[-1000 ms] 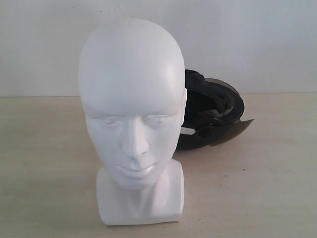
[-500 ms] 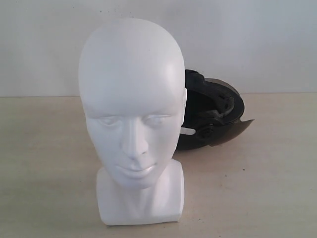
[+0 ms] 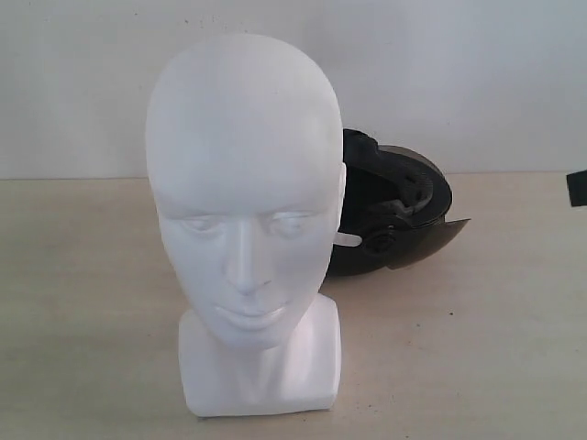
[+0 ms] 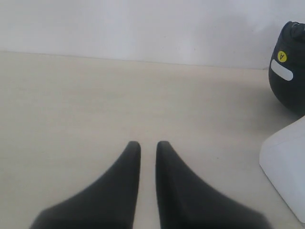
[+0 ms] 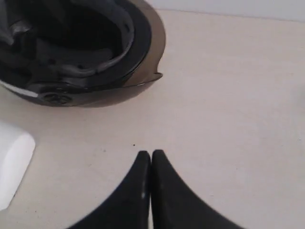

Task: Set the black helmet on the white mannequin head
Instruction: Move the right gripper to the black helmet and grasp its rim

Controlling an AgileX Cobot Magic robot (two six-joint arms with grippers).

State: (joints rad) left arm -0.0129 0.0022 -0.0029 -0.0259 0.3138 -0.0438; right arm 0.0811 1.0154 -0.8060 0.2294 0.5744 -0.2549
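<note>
My right gripper is to go next to the black helmet's near-side rim (image 3: pixel 390 226) (image 5: pixel 64 88), beside the visor's round hinge, and close there.
The white mannequin head (image 3: pixel 243 220) stands upright on the table, facing the exterior camera. Behind it to the right lies the black helmet (image 3: pixel 394 206), tipped so its padded inside and smoky visor (image 3: pixel 431 243) show. In the right wrist view the helmet (image 5: pixel 71 47) lies ahead of my right gripper (image 5: pixel 151 152), which is shut and empty, well short of the visor rim. My left gripper (image 4: pixel 147 143) hovers over bare table, its jaws a narrow gap apart and empty. The helmet shell (image 4: pixel 288 62) and the head's base (image 4: pixel 286 167) lie off to one side.
A pale wall (image 3: pixel 459 73) closes the far edge of the beige table (image 3: pixel 73 302). A dark part of the right arm (image 3: pixel 578 188) shows at the right edge of the exterior view. A corner of the head's white base (image 5: pixel 14 162) lies near the right gripper.
A dark part of the right arm has come into the exterior view at its right edge. The head and helmet have not moved.
</note>
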